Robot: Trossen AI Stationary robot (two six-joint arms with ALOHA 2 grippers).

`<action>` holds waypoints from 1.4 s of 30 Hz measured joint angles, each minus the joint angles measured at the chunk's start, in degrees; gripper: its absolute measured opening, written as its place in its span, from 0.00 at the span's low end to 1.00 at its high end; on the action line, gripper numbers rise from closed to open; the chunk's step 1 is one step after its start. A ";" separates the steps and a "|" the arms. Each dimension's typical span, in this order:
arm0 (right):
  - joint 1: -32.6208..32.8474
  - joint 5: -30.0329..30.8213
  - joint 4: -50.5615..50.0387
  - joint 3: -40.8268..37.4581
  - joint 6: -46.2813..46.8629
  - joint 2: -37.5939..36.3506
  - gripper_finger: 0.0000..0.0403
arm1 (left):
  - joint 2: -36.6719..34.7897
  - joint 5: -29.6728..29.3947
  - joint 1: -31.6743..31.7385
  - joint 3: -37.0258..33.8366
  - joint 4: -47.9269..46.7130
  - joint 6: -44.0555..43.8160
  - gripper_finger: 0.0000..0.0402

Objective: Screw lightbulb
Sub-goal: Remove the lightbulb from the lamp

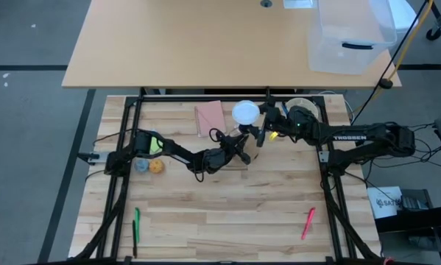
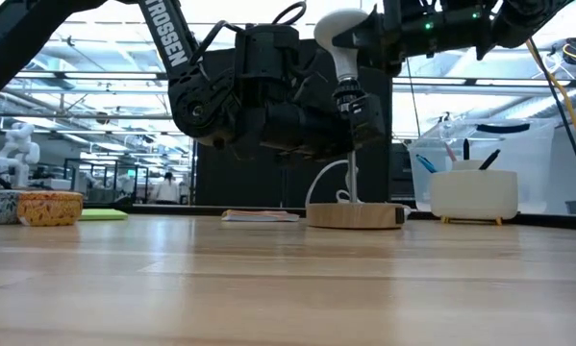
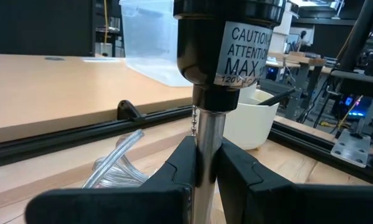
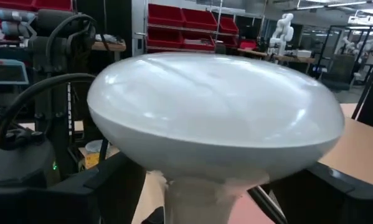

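Note:
Next, my right gripper closes on the neck of the white lightbulb [image 1: 248, 124] [image 4: 198, 198], just below the bulb's dome and above the lamp's black socket.
The white lightbulb [image 2: 342, 31] stands dome up in the black socket [image 2: 352, 101] of a small lamp. The lamp has a silver stem [image 2: 350, 178] rising from a round wooden base [image 2: 355, 214]. From above, the bulb [image 1: 246, 112] shows at the table's far middle. My left gripper [image 3: 206, 158] reaches in from the left and is shut on the stem. My right gripper [image 4: 205, 196] is open and comes level from the right. Its fingers stand on either side of the bulb's neck [image 4: 198, 190], under the dome, with gaps showing. My left gripper pinches the silver stem [image 3: 208, 134] between its two fingers, just below the black socket [image 3: 226, 37]. The fingers come level from the table's left and lie across the upright stem. The lamp stands upright with its wooden base on the table.
A pink notebook [image 1: 210, 118] lies left of the lamp and a white tub [image 2: 473, 194] stands to its right. The lamp's coiled clear cord [image 3: 111, 171] lies behind the stem. Small bowls [image 1: 149, 166] sit at the left. A green pen [image 1: 137, 224] and a red pen [image 1: 308, 222] lie near the front.

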 joint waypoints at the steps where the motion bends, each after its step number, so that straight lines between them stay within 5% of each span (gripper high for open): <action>1: -0.01 0.01 0.02 0.00 -0.40 -0.01 0.76 | 0.00 0.16 0.00 0.00 0.00 0.03 0.10; 17: -0.43 -5.08 -1.87 -0.04 -6.24 -0.10 0.56 | 0.00 8.25 0.13 -0.13 0.02 3.21 0.10; 35: -0.62 -4.67 -1.03 -0.02 -7.16 -2.14 0.55 | 0.00 9.51 -0.17 -0.15 0.77 3.79 0.10; 42: -0.62 -4.66 -2.29 0.04 -8.40 -5.54 0.55 | 0.74 3.84 -1.89 -0.67 -3.13 5.64 0.33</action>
